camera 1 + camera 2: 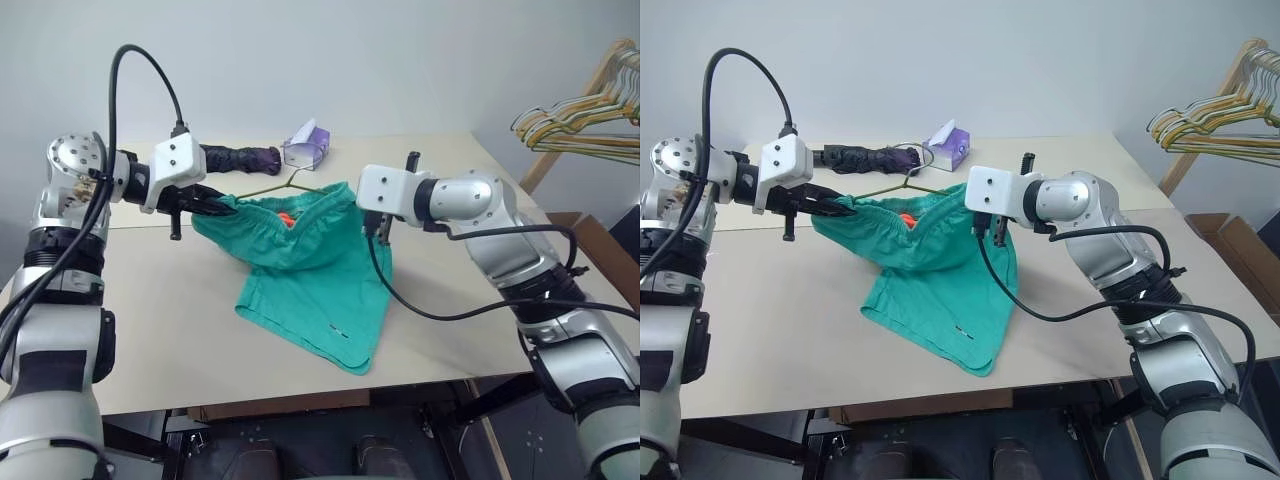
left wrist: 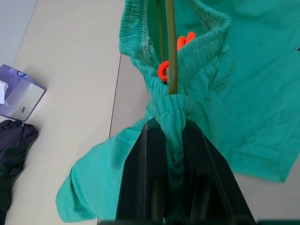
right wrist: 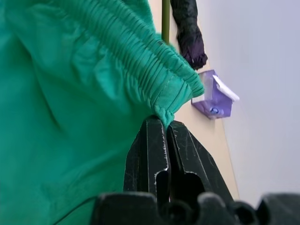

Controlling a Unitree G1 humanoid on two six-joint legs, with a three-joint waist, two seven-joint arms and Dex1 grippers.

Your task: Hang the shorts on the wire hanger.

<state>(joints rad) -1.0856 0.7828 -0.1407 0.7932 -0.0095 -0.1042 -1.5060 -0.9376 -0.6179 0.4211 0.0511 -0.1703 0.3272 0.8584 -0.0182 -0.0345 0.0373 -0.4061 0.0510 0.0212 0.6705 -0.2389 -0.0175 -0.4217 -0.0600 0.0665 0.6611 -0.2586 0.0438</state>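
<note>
My right fingertips hold just the waistband's edge; next I open, then take the waistband's end (image 3: 174, 96) deeper before carrying the shorts.
The teal-green shorts (image 1: 300, 290) hang stretched between both grippers above the table, legs drooping onto the tabletop. My left gripper (image 2: 171, 124) is shut on the bunched left end of the elastic waistband. My right gripper (image 3: 161, 123) is shut on the waistband's right end. The thin olive wire hanger (image 1: 275, 187) sticks out behind the waistband, its hook toward the tissue box. In the left wrist view its wire (image 2: 171, 56) runs inside the waist opening into the bunched cloth at my fingertips. I cannot tell whether the wire itself is pinched. Small orange pieces (image 2: 163, 71) show inside the waistband.
A purple tissue box (image 1: 306, 146) and a dark folded umbrella (image 1: 240, 157) lie at the back of the beige table (image 1: 150, 320). A bunch of yellowish hangers on a wooden rack (image 1: 590, 110) stands at the far right, with a cardboard box (image 1: 600, 240) below it.
</note>
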